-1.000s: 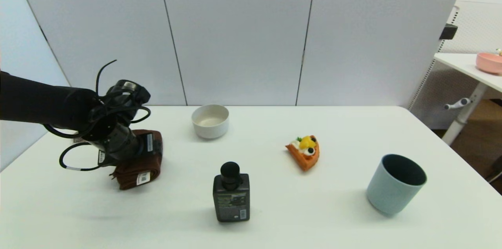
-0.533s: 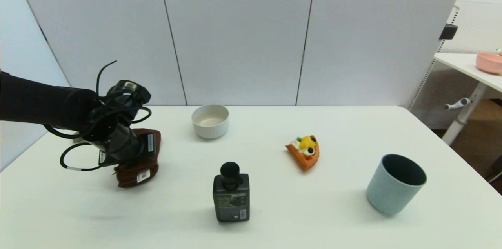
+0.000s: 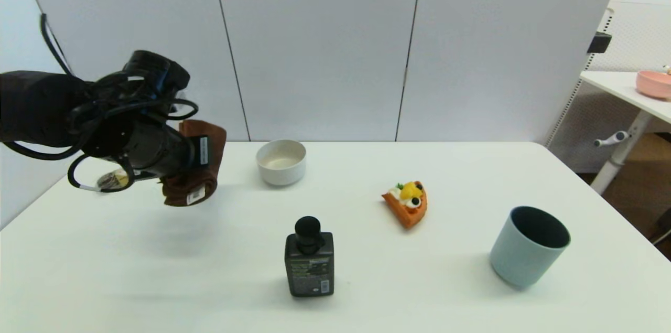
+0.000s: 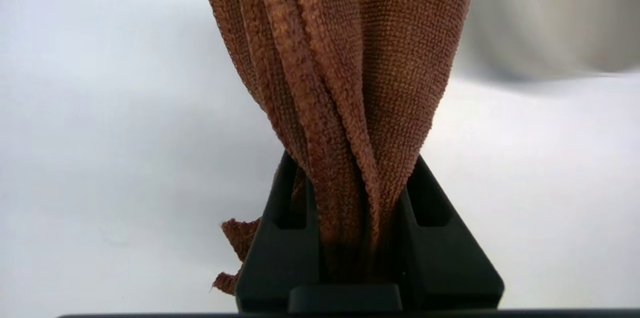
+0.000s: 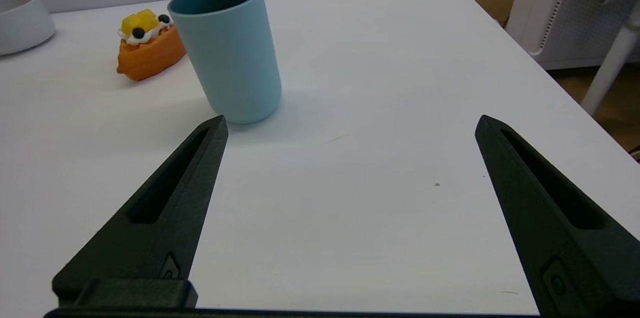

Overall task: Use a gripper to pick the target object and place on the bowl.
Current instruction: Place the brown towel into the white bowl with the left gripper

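My left gripper should let the dark brown towel go across the opening of the off-white bowl [image 3: 285, 150] [image 4: 609, 5]. The towel is still held in the air above the table.
My left gripper [image 3: 202, 157] is shut on the folded dark brown towel [image 3: 195, 175] and holds it in the air above the table's left side, left of the bowl. The towel's white barcode tag hangs at its lower end. In the left wrist view the towel [image 4: 345, 72] is pinched between the black fingers [image 4: 280, 238] of the left gripper [image 4: 350, 168]. The off-white bowl [image 3: 281, 161] stands empty at the back of the table. My right gripper [image 5: 350, 125] is open and empty, low over the table's right front, out of the head view.
A dark bottle [image 3: 309, 262] stands at the front middle. An orange pizza-slice toy [image 3: 408, 202] lies right of centre. A grey-blue cup [image 3: 528, 245] stands at the front right, close ahead of the right gripper [image 5: 227, 50]. A pink bowl [image 3: 653, 83] sits on a side table.
My left gripper has lifted the towel off the table and carried it up and slightly toward the bowl. Nothing else has moved.
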{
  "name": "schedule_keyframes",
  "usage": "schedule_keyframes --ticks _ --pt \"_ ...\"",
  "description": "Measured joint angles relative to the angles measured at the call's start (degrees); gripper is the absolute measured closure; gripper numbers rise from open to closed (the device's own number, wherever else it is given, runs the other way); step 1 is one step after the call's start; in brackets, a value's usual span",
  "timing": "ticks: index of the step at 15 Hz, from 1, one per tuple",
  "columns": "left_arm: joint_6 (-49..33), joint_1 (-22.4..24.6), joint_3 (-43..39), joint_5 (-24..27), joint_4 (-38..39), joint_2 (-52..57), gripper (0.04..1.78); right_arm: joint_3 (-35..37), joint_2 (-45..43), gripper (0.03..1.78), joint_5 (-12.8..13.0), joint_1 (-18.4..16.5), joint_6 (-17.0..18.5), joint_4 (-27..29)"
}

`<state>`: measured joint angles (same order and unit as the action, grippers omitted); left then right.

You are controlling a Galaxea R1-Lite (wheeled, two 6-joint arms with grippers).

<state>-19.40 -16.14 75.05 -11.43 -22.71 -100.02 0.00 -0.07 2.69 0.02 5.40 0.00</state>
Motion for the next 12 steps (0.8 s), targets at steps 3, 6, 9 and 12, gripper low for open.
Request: schedule_keyframes --ticks 3,6,9,12 --pt "6.2 -1.8 5.1 0.0 0.1 1.0 1.42 0.0 0.0 0.1 0.0 0.0 0.0 0.0" --pt "8.8 -4.0 11.0 0.0 0.4 -1.7 1.42 0.0 0.0 0.1 0.0 0.0 0.0 0.0" --pt "8.9 -6.2 15.6 -0.1 4.4 -6.5 1.42 0.0 0.0 0.1 0.0 0.0 0.0 0.0" --pt "8.9 -7.9 16.6 -0.2 14.3 -11.8 1.42 0.0 0.0 0.1 0.0 0.0 0.0 0.0"
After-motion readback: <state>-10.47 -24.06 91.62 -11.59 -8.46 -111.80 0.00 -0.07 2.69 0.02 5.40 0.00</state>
